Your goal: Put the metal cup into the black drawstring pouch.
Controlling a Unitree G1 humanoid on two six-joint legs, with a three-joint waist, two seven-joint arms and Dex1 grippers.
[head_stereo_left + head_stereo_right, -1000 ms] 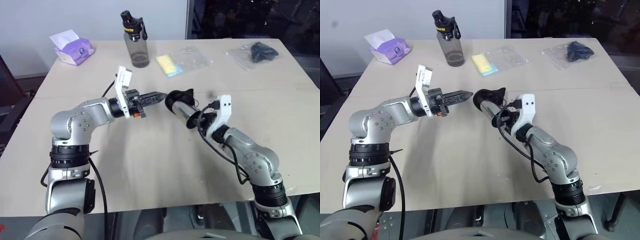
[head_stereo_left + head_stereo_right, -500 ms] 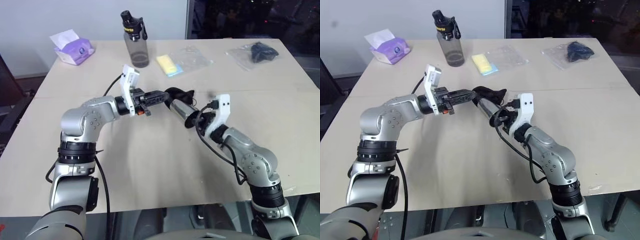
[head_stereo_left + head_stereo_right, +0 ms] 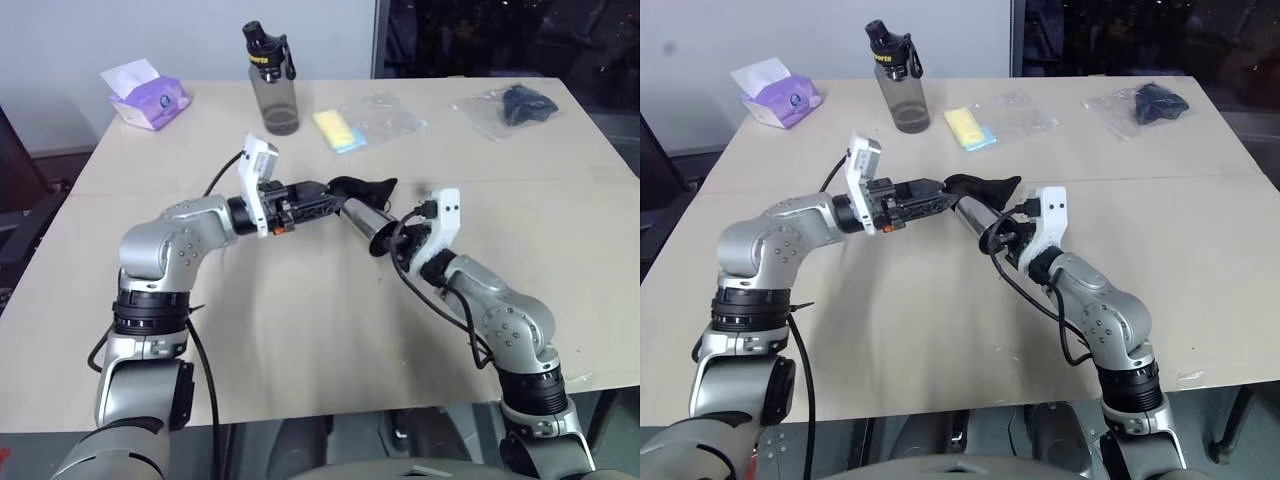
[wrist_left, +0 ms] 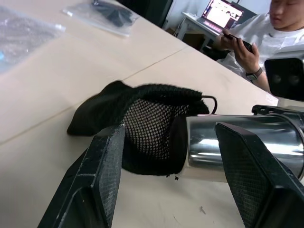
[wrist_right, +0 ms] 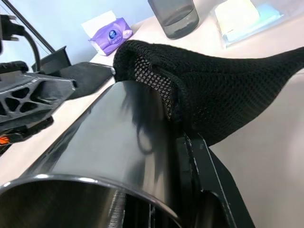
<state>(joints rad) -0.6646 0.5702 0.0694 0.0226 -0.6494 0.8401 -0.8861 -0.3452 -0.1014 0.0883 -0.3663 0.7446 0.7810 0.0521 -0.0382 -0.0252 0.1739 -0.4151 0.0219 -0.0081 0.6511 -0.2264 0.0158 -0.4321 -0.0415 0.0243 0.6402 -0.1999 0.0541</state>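
The metal cup's closed end sits too shallow in the gaping pouch opening, so my left gripper needs to pinch the pouch's near rim (image 5: 123, 61) and hold it still while my right gripper pushes the cup in.
The metal cup (image 3: 363, 218) lies nearly level above the table, with my right gripper (image 3: 388, 240) shut on its open end. Its far end is tucked into the mouth of the black drawstring pouch (image 3: 364, 186), whose loose end trails off behind. In the right wrist view the mesh pouch (image 5: 213, 95) caps the shiny cup (image 5: 109, 142). My left gripper (image 4: 171, 135) is open. Its fingers (image 4: 102, 180) stand wide apart on either side of the pouch mouth (image 4: 142, 118) and the cup (image 4: 237, 142).
At the far side of the table stand a smoky-grey water bottle (image 3: 270, 85), a purple tissue pack (image 3: 148, 98), a yellow sponge in a clear packet (image 3: 340, 128) and a dark object in a clear bag (image 3: 510, 105). A seated person (image 4: 270, 33) holds a phone beyond the table.
My left gripper has gone from shut to open at the pouch mouth and rolled a little. The pouch's loose end now stretches further to the right. The right arm holds still.
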